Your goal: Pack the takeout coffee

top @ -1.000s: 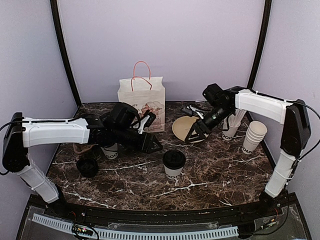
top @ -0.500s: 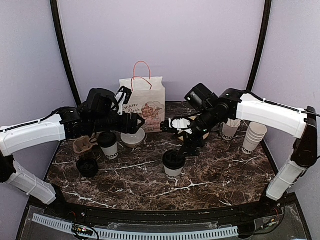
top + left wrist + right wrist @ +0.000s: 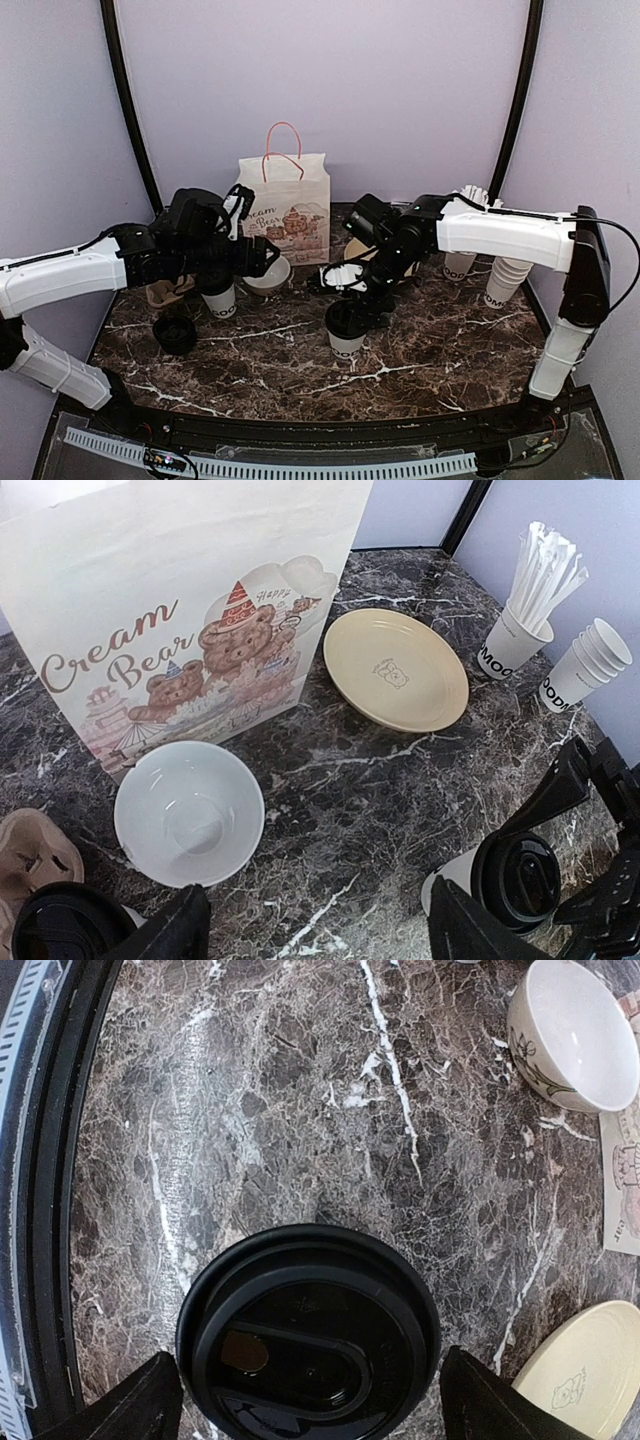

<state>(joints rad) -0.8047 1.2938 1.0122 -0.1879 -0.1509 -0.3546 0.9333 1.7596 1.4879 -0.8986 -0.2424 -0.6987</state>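
Observation:
I will next bring my left gripper over to the paper bag's top corner (image 3: 241, 160), the one farthest from the tan plate, and close it there.
One takeout coffee (image 3: 347, 328), a white cup with a black lid (image 3: 308, 1335), stands mid-table. My right gripper (image 3: 356, 298) hangs just above it, open, its fingertips either side of the lid without touching it. The other takeout coffee (image 3: 219, 298) stands at the left, below my left arm; its lid (image 3: 60, 925) shows at the bottom left of the left wrist view. My left gripper (image 3: 320, 930) is open over bare marble beside a white bowl (image 3: 188, 810), holding nothing. A "Cream Bear" paper bag (image 3: 284, 205) stands upright at the back.
A brown pulp cup carrier (image 3: 165, 292) and a loose black lid (image 3: 175, 334) lie at the left. A tan plate (image 3: 395, 668) sits right of the bag. A cup of white sticks (image 3: 510, 645) and a stack of lidless cups (image 3: 580, 665) stand at the right.
My right gripper swung from the plate to above the centre coffee and opened wider. My left gripper pulled left and up, away from the centre coffee, and stayed open.

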